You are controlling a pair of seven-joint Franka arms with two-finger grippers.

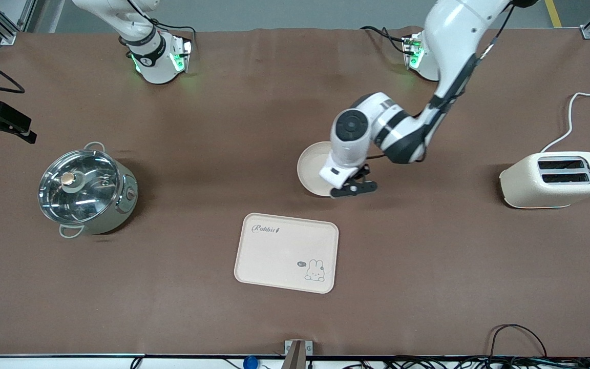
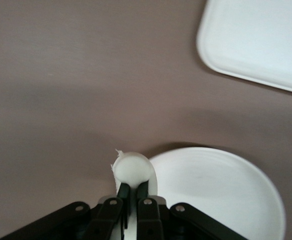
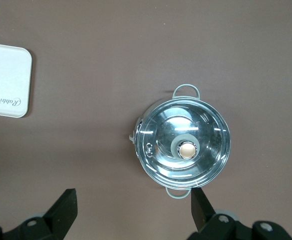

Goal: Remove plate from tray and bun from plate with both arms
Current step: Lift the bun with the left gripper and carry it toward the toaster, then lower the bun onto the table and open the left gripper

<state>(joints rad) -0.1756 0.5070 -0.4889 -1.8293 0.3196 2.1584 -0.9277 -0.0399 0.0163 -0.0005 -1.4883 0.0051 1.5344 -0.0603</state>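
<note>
Next, I set the bun down with my left gripper on the bare table [image 1: 438,249] between the tray and the toaster.
The plate [image 1: 311,168] is a round cream dish in the middle of the table, farther from the front camera than the tray. My left gripper [image 1: 350,188] is shut on the bun at the plate's edge toward the left arm's end. In the left wrist view the fingers [image 2: 133,189] pinch the pale bun and the plate [image 2: 221,190] spreads out beside them. The plate rests on the table. My right gripper [image 3: 133,210] is open and empty, high over the table beside the steel pot [image 3: 183,147]. The bun is between my left fingers.
A cream rectangular tray with a rabbit drawing [image 1: 287,252] lies nearer to the front camera than the plate. A lidded steel pot [image 1: 86,188] stands toward the right arm's end. A cream toaster [image 1: 556,179] with its cable stands toward the left arm's end.
</note>
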